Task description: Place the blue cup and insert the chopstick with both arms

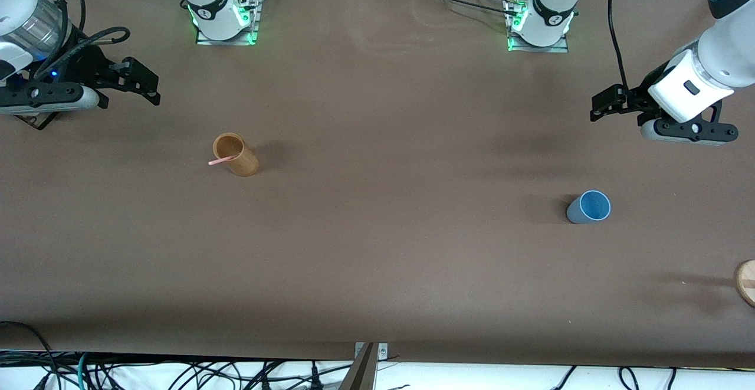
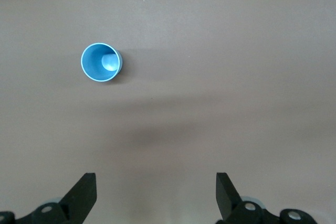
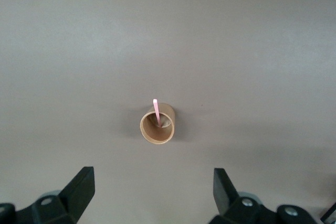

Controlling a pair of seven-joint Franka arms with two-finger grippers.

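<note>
I need to close my right gripper on the upper end [image 1: 213, 162] [image 3: 156, 104] of the pale pink chopstick, where it sticks out past the rim of the wooden holder.
The blue cup [image 1: 590, 207] stands upright on the brown table toward the left arm's end; it also shows in the left wrist view [image 2: 101, 62]. The pale pink chopstick [image 1: 219, 160] leans in the tan-brown wooden holder [image 1: 236, 154] toward the right arm's end, its tip over the rim. Both show in the right wrist view, the chopstick [image 3: 156, 109] inside the holder [image 3: 157, 125]. My left gripper [image 1: 598, 107] [image 2: 156, 182] is open and empty, in the air, well apart from the cup. My right gripper [image 1: 150, 86] [image 3: 153, 179] is open and empty, in the air, apart from the holder.
A round wooden disc [image 1: 746, 282] lies at the table's edge at the left arm's end, nearer to the front camera than the cup. The two arm bases [image 1: 224, 18] [image 1: 540, 24] stand along the table's back. Cables hang below the front edge.
</note>
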